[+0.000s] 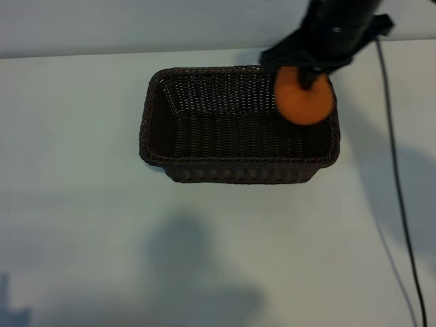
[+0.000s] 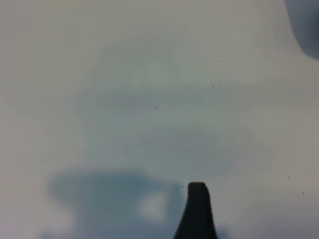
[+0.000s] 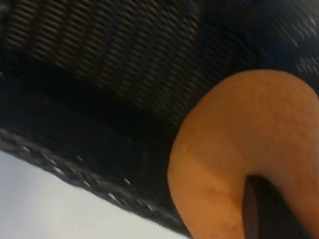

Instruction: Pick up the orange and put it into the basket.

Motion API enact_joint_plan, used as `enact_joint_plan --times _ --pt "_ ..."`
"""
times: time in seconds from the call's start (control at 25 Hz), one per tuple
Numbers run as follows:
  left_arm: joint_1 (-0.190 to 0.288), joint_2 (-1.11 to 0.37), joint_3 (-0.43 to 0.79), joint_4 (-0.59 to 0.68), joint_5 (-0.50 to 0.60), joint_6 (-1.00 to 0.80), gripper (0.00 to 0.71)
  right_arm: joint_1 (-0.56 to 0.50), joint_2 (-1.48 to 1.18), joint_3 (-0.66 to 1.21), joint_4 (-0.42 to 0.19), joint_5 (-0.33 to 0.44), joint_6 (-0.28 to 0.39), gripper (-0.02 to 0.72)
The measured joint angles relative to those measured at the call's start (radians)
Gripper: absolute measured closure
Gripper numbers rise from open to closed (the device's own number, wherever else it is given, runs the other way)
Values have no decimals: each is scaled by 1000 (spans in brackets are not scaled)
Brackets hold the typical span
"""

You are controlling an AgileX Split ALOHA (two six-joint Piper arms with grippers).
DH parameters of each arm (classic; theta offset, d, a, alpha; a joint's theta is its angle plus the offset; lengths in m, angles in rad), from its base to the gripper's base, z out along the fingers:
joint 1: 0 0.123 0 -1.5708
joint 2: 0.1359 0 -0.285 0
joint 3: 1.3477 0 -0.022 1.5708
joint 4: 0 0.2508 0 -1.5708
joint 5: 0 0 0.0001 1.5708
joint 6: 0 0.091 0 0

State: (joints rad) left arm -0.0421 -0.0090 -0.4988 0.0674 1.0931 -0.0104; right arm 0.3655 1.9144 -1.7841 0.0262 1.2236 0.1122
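The orange will leave my right gripper on the basket's woven bottom, just off the middle (image 1: 261, 127), by the basket's near side.
The orange (image 1: 304, 101) hangs in the air over the right end of the dark brown wicker basket (image 1: 225, 162), above its inside and near the far right corner. My right gripper (image 1: 306, 83) comes down from the top of the exterior view and is shut on it. In the right wrist view the orange (image 3: 239, 144) fills the near side, one dark finger (image 3: 264, 209) presses against it, and the basket's woven wall (image 3: 99, 59) lies behind. Of the left gripper only one dark fingertip (image 2: 197, 204) shows, over bare table, with nothing beside it. The left arm is outside the exterior view.
The basket stands near the back edge of a white table (image 1: 82, 225). A thin black cable (image 1: 398, 191) runs down the table's right side. Soft shadows lie on the table in front of the basket.
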Motion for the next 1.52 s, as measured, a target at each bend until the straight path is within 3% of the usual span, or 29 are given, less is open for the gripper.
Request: enact_joint_plan --times 0.24,0.64,1.08,1.24,1.52 --pt "0 0 0 0 0 0 116 25 122 -99 5 -1 1 625" --pt "0 0 0 0 0 0 117 25 302 -102 26 -3 1 627" --pt "0 0 0 0 -2 0 117 25 338 -124 33 -1 1 619" --pt "0 0 0 0 -2 0 117 25 340 -186 34 4 1 515" --pt "0 0 0 0 -2 0 118 25 335 -283 115 0 -20 174"
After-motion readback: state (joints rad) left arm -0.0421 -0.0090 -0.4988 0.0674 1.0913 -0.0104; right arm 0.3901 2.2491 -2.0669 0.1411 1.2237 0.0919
